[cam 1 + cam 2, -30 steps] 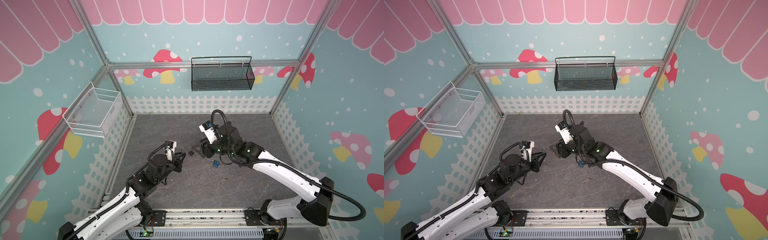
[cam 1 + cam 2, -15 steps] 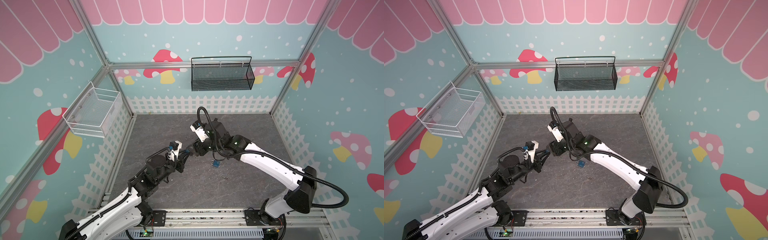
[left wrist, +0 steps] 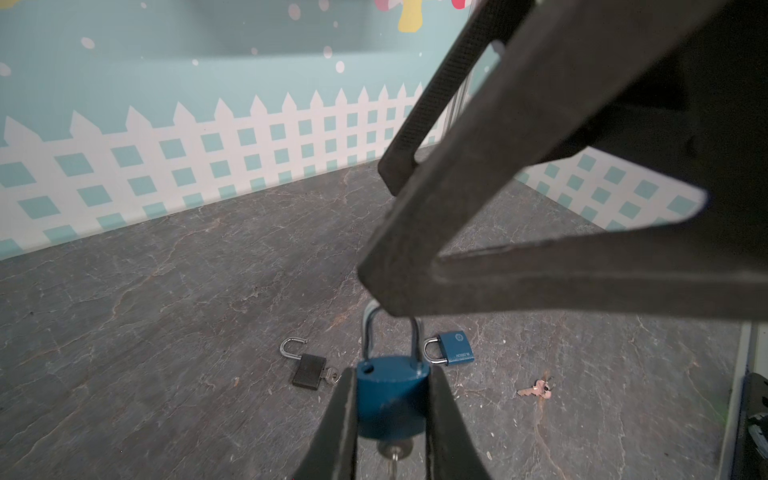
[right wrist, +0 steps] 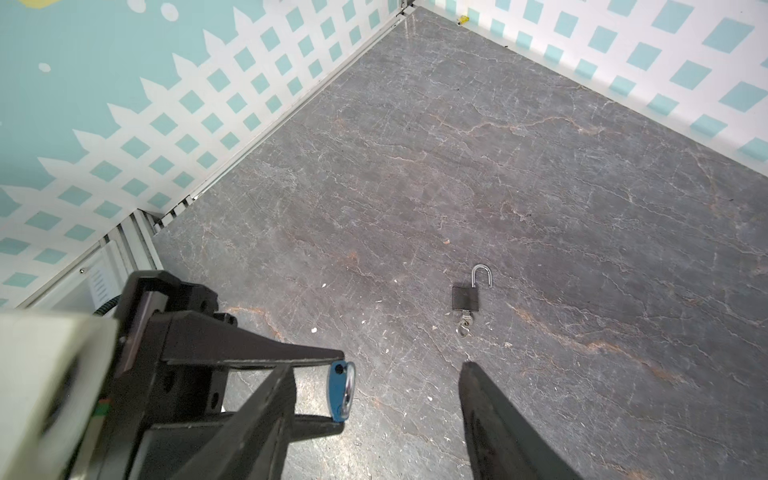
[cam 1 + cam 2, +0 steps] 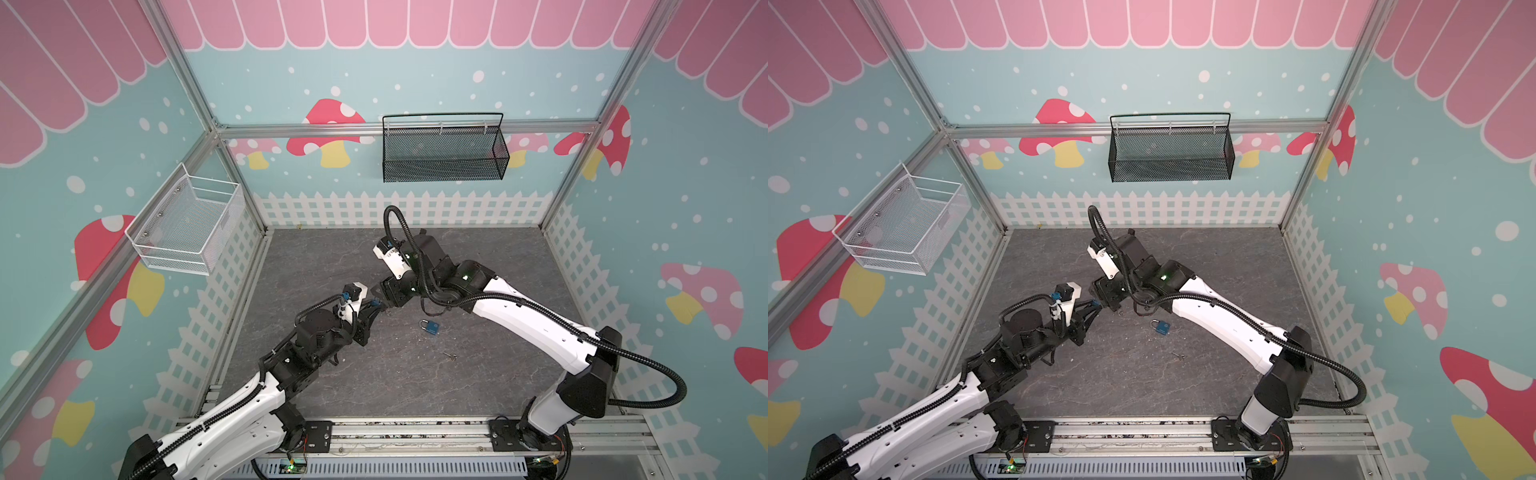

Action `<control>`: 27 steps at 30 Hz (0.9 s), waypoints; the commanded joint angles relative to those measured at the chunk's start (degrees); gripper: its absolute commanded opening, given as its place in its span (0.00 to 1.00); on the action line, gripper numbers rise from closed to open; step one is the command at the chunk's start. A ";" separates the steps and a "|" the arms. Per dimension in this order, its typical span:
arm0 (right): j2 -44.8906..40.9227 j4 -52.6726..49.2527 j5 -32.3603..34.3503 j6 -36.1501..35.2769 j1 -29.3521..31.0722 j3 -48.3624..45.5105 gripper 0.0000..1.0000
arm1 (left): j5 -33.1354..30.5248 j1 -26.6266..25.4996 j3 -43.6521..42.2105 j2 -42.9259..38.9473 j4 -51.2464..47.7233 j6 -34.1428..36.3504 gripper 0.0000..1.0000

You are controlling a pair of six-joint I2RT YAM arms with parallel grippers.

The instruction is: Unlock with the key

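The robot's left gripper will set the held blue padlock down on the grey floor nearer the robot than the black padlock (image 5: 357,342).
My left gripper (image 3: 390,374) is shut on the body of a blue padlock (image 3: 392,399), held above the floor. A key (image 3: 393,455) sticks in the keyhole on its underside. The shackle (image 3: 370,332) stands up out of the body, and one shackle hole in the top shows bare. My right gripper (image 4: 376,368) is open right at that shackle, its fingers (image 3: 415,249) hanging over it. In both top views the two grippers meet tip to tip at mid-floor, the left gripper (image 5: 375,306) (image 5: 1095,304) against the right gripper (image 5: 384,297).
An open black padlock (image 4: 465,297) with a key in it lies on the grey floor. A second blue padlock (image 5: 431,327) (image 5: 1160,327) and a loose key (image 5: 449,355) (image 5: 1178,354) lie near the right arm. Wire baskets hang on the back and left walls.
The right gripper has swung left and the left gripper has come up and right with the padlock, so the two now meet. Both grippers kept their states.
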 commanded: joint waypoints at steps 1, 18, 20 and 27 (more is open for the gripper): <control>2.29 -3.50 2.64 -0.87 0.18 0.97 0.66 | 0.30 -0.35 1.62 -0.23 1.16 1.96 0.00; 5.77 -12.49 4.25 -2.73 -2.51 5.52 0.64 | -1.27 -0.39 0.85 -1.65 0.45 3.63 0.00; 5.54 -12.42 2.54 -3.21 -2.51 4.79 0.64 | -1.31 -0.38 1.07 -1.56 0.41 3.72 0.00; 1.77 -11.98 3.16 -2.66 -3.54 0.64 0.64 | -5.83 -0.35 1.79 -0.36 -1.31 1.20 0.00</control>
